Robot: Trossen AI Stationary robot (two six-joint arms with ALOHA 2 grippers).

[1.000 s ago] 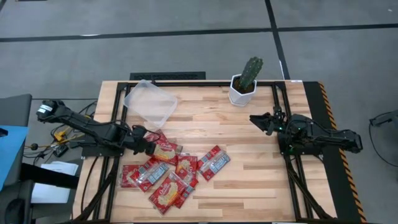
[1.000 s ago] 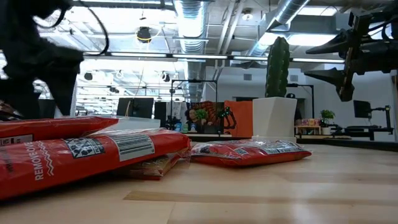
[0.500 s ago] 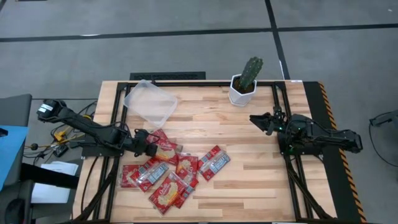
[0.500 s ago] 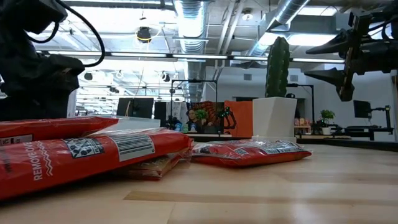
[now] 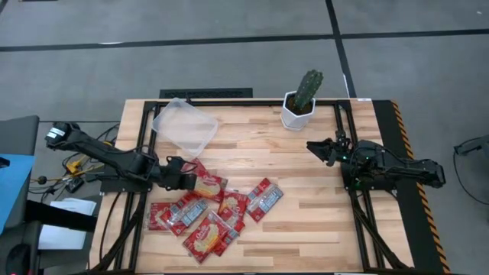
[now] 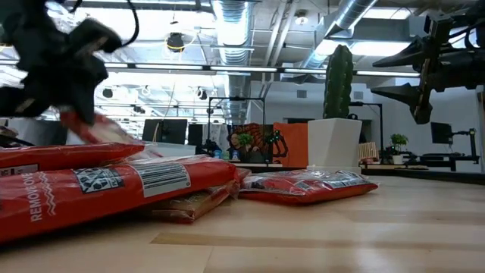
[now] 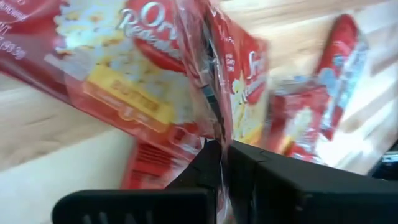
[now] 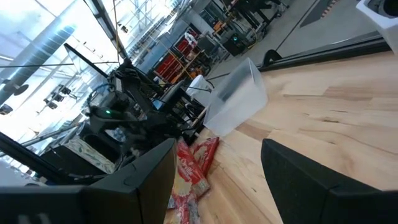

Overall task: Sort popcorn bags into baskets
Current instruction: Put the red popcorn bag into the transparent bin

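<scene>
The robot's left gripper will release the red popcorn bag in the middle of the clear plastic tray (image 5: pixel 184 122).
Several red popcorn bags (image 5: pixel 208 216) lie in an overlapping pile on the wooden table's near left. My left gripper (image 5: pixel 181 175) is at the pile's far left end, shut on the topmost bag (image 5: pixel 206 184), which shows close in the left wrist view (image 7: pixel 137 74). The clear plastic tray (image 5: pixel 185 126) rests flat on the table, beyond the pile at the far left. My right gripper (image 5: pixel 315 147) is open and empty above the table's right side, well away from the bags. My left gripper pinches a crinkled edge (image 7: pixel 213 121) of the bag between its two fingers, coming from the table's left side. In the low view the held end (image 6: pixel 95 129) is raised above the pile. The bag's other end slants down to the pile.
A white faceted pot with a green cactus (image 5: pixel 302 103) stands at the far middle of the table. The other bags (image 6: pixel 114 186) lie flat on one another. Bare wood (image 5: pixel 306 229) spans the middle and right.
My left gripper has dipped onto the pile and then risen, bringing one end of the topmost bag up with it. The other bags have shifted slightly.
</scene>
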